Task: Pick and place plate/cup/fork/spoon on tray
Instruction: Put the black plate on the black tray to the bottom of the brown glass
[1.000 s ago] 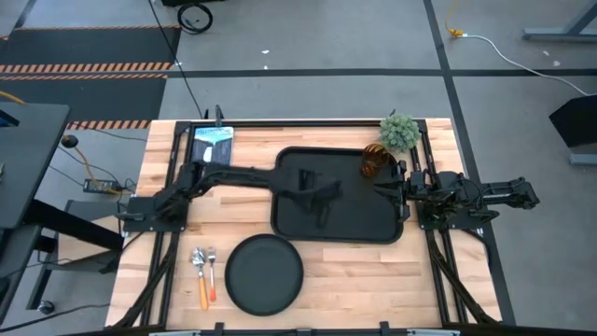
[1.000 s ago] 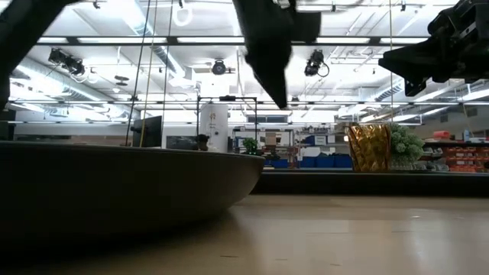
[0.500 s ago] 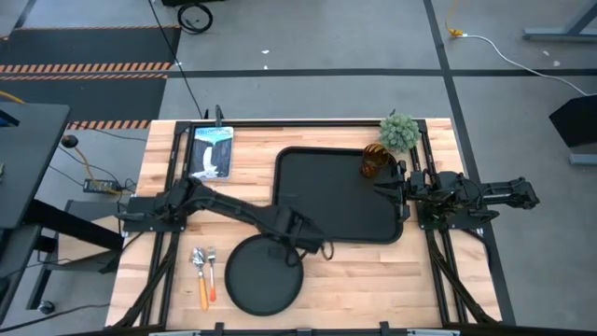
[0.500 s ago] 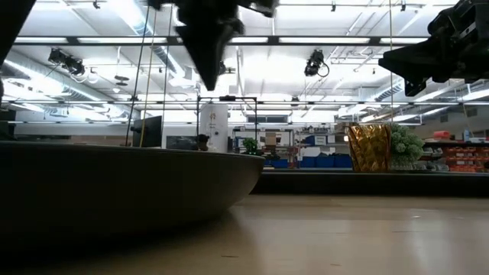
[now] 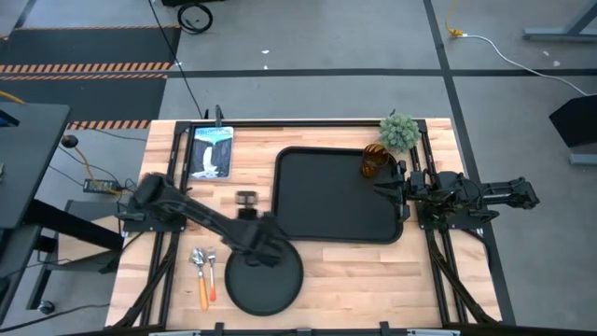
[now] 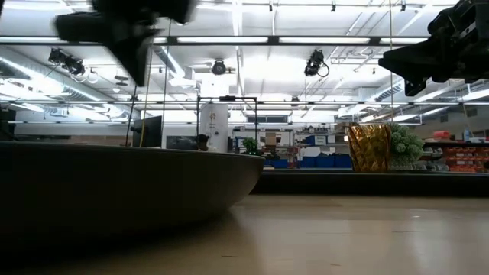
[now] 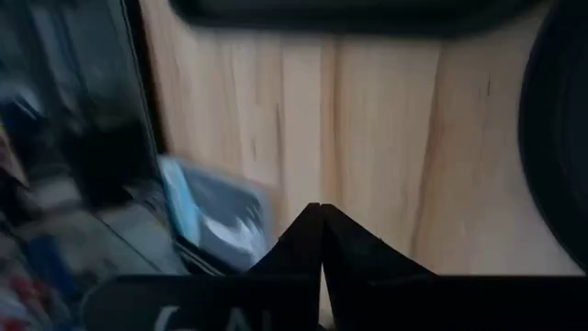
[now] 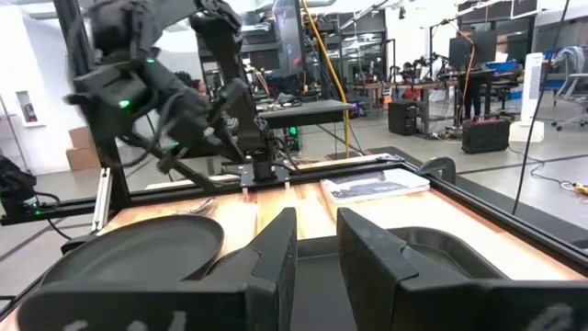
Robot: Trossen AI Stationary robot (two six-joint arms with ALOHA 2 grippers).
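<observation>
Left gripper hangs shut, empty above the plate's far edge; it should back up, open, then pinch the plate's edge nearer the fork (image 5: 234,254).
The round black plate (image 5: 264,277) lies on the wood near the table's front edge and fills the low view's left (image 6: 114,191). The fork and the spoon (image 5: 205,273) lie side by side left of it, orange handles toward the near edge. The black tray (image 5: 331,201) lies behind the plate. The amber cup (image 5: 373,164) stands in the tray's far right corner. My left gripper (image 5: 266,247) is shut and empty, high above the plate's far edge. My right gripper (image 5: 381,189) is open and empty over the tray's right edge.
A small green plant (image 5: 399,133) stands at the far right corner, just behind the cup. A blue picture card (image 5: 211,151) lies at the far left. Bare wood shows right of the plate and between the card and the tray.
My left gripper has swung fast from above the tray's middle toward the table's left and near edge. It now hangs over the plate's far edge, still high and still shut. Nothing on the table has moved.
</observation>
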